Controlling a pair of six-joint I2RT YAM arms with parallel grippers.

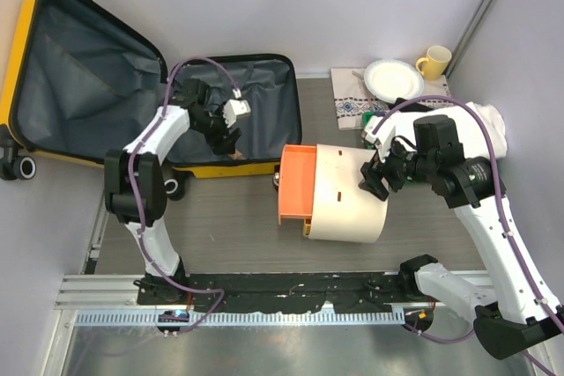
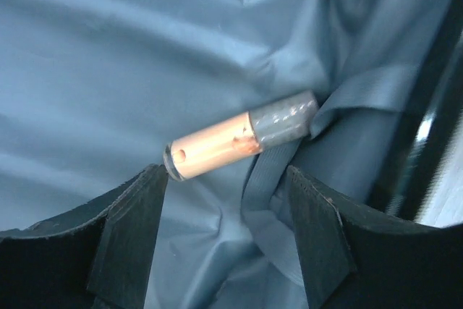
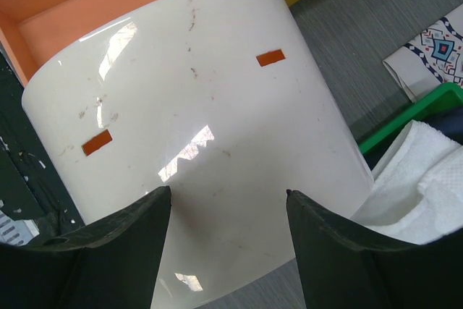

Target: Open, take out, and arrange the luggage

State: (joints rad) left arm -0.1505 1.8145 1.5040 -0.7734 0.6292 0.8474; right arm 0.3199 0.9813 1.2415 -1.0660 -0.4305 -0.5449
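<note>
Next, my left gripper goes to the small peach tube in the luggage and closes on the tube's peach body [image 1: 237,155] [image 2: 211,148], so that the tube's grey cap stays free.
The luggage [image 1: 18,68], a yellow hard-shell suitcase, lies open at the left. Its lid leans back and shows dark grey lining [image 1: 79,68]. My left gripper [image 1: 231,134] reaches into the lower half [image 1: 269,94]. In the left wrist view that gripper [image 2: 226,179] is open just above the lining [image 2: 145,48]. A small peach tube with a grey cap [image 2: 231,139] lies loose on the lining just beyond the fingertips, beside a grey strap [image 2: 264,179]. My right gripper [image 1: 370,178] is open over a large cream cylinder [image 1: 348,195]; nothing sits between its fingers [image 3: 228,197].
The cream cylinder [image 3: 195,92] has an orange end [image 1: 295,184] facing the suitcase. At the back right are a white plate [image 1: 393,77], a yellow mug [image 1: 434,61] and a patterned cloth [image 1: 352,105]. A white towel [image 3: 419,179] and a green tray [image 3: 427,103] lie by the right arm.
</note>
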